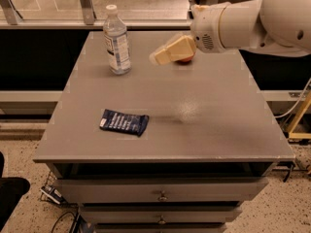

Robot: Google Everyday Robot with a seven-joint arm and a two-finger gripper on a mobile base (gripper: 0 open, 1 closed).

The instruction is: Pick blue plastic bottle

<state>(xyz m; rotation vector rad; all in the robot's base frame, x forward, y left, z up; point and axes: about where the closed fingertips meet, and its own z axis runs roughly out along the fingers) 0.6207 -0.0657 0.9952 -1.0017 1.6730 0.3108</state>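
Observation:
My gripper will grab the upper part (115,30) of the blue plastic bottle, below the bottle's white cap.
The blue plastic bottle (116,40) stands upright at the back left of the grey table (214,125). It is clear and bluish, with a white cap and a white-and-blue label. My gripper (158,57) hangs above the table to the right of the bottle, a short gap away from it, its cream-coloured fingers pointing left and down toward it. The white arm (252,21) reaches in from the upper right.
A red apple (185,60) sits at the back of the table, mostly hidden behind the gripper. A flat dark blue snack packet (124,122) lies left of centre toward the front. Drawers (160,193) are below the table front. A glass wall runs behind.

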